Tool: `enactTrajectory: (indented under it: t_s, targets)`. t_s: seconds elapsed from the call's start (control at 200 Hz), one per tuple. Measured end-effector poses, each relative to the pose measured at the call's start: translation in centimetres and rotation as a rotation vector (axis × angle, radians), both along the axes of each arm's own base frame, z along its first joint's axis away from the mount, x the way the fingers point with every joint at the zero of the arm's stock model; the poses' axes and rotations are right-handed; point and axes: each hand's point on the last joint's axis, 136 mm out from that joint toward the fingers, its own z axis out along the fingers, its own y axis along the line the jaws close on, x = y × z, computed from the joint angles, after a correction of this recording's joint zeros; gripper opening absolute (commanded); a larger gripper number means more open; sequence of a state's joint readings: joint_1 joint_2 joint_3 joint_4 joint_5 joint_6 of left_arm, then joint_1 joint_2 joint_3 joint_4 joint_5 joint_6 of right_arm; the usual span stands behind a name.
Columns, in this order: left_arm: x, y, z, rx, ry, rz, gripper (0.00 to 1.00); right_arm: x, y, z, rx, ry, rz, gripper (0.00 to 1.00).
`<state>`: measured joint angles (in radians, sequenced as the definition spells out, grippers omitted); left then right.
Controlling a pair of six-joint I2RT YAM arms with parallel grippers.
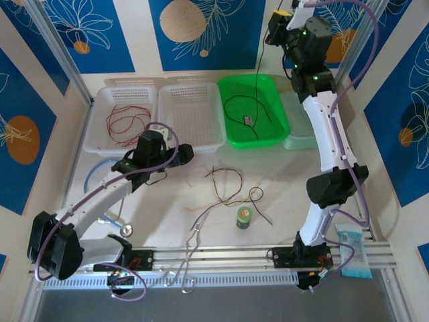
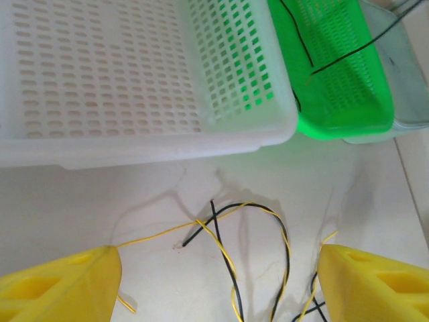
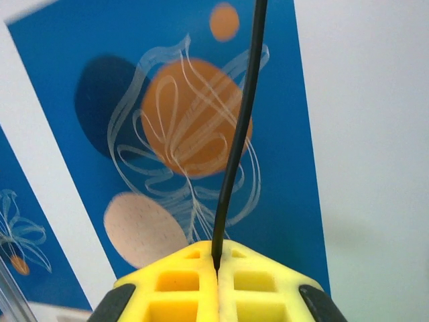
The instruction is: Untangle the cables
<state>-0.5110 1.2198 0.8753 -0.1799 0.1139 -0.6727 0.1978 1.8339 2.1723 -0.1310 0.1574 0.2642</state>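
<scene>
I need to set the black cable around the small label inside the green basket [image 1: 249, 119] with my right gripper.
On the table lies a tangle of yellow and black cables [image 1: 228, 188]. In the left wrist view these twisted cables [image 2: 231, 251] lie between the wide-apart yellow fingers [image 2: 60, 285] of my left gripper [image 2: 221, 288], which is open and holds nothing. In the top view the left gripper [image 1: 175, 155] hovers left of the tangle. My right gripper [image 1: 285, 17] is raised high at the back. It is shut [image 3: 218, 268] on a black cable [image 3: 238, 134], which hangs down [image 1: 257, 67] into the green basket [image 1: 231, 134]. A red cable [image 1: 127, 121] lies in the left white basket [image 1: 100, 144].
A second white basket [image 1: 214, 137] stands between the other two, and a pale green tray [image 1: 301, 137] at the right. A small green bottle [image 1: 244, 218] stands near the tangle. A light-blue stethoscope tube [image 1: 100, 166] lies under the left arm. A blue packet [image 1: 352, 251] rests front right.
</scene>
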Motion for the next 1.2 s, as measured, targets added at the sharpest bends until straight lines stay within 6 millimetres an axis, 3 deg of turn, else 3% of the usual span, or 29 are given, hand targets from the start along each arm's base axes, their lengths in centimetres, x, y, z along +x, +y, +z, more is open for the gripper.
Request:
enactTrajectory:
  t_s: [0.09, 0.205, 0.32, 0.395, 0.645, 0.93, 1.046, 1.201]
  targets:
    - [-0.4, 0.2, 0.5, -0.007, -0.011, 0.003, 0.77, 1.2, 0.2, -4.8, -0.026, 0.095, -0.003, 0.0]
    - [-0.6, 0.5, 0.8, -0.003, -0.015, 0.009, 0.77, 2.4, 0.4, -13.5, -0.071, 0.272, -0.017, 0.0]
    - [-0.7, 0.6, 0.7, 0.003, -0.011, 0.014, 0.77, 2.2, 0.3, -22.1, -0.112, 0.459, -0.041, 0.0]
    - [-0.8, 0.7, 0.6, 0.008, -0.006, 0.012, 0.77, 1.8, 0.1, -25.6, -0.125, 0.541, -0.053, 0.0]
    - [-0.8, 0.7, 0.1, 0.02, 0.009, 0.009, 0.78, 2.3, 0.0, -33.1, -0.167, 0.736, -0.071, 0.0]
    - [-1.1, 0.8, -0.3, 0.047, 0.019, -0.006, 0.78, 3.2, -1.1, -44.9, -0.162, 1.088, -0.098, 0.0]
    - [-1.3, 0.8, -0.4, 0.056, 0.025, -0.011, 0.78, 3.9, -2.3, -46.8, -0.11, 1.183, -0.109, 0.12]
    - [-1.5, 0.8, -0.4, 0.068, 0.029, -0.021, 0.8, 4.0, -3.5, -46.1, -0.055, 1.24, -0.118, 0.45]
